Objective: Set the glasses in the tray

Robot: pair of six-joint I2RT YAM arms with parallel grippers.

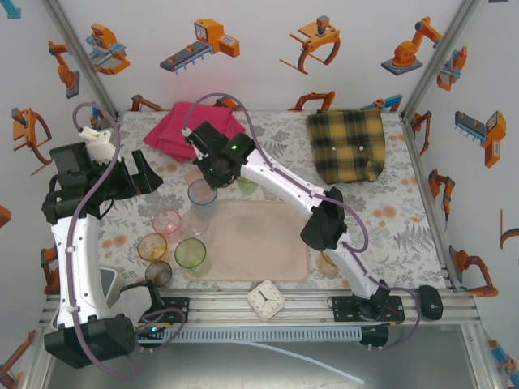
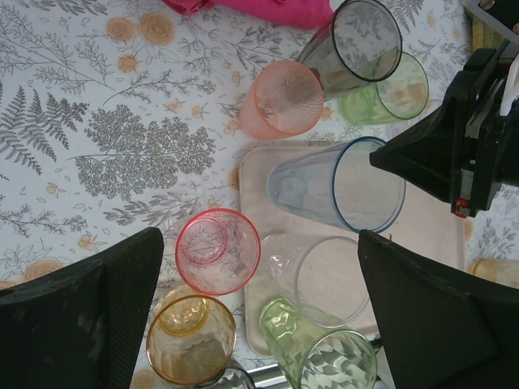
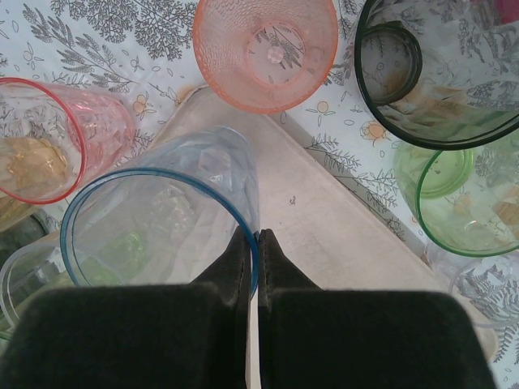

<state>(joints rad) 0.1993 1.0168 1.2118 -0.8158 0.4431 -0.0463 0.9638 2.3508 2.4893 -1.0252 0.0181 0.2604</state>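
Observation:
My right gripper has a spot for the blue glass just behind the clear glass. It will let go of the blue glass on the tray's far corner (image 1: 208, 211) (image 3: 225, 164).
My right gripper (image 3: 258, 239) is shut on the rim of a blue glass (image 3: 162, 227), one finger inside and one outside, at the far-left corner of the pale-pink tray (image 3: 340, 227). From above, that gripper (image 1: 212, 166) sits over the blue glass (image 1: 202, 193) at the tray (image 1: 259, 247). A clear glass (image 2: 320, 275) and a green glass (image 2: 324, 348) stand at the tray's left edge. Pink (image 2: 217, 251) and amber (image 2: 190, 340) glasses stand on the table beside it. My left gripper (image 2: 259, 312) hovers open above these, holding nothing. Salmon (image 3: 266, 49), smoky grey (image 3: 438, 73) and green (image 3: 462, 194) glasses stand behind the tray.
A folded pink cloth (image 1: 195, 126) lies at the back left and a yellow plaid cloth (image 1: 347, 144) at the back right. A white clock (image 1: 265, 298) rests on the front rail. An amber glass (image 1: 327, 261) stands right of the tray under my right arm.

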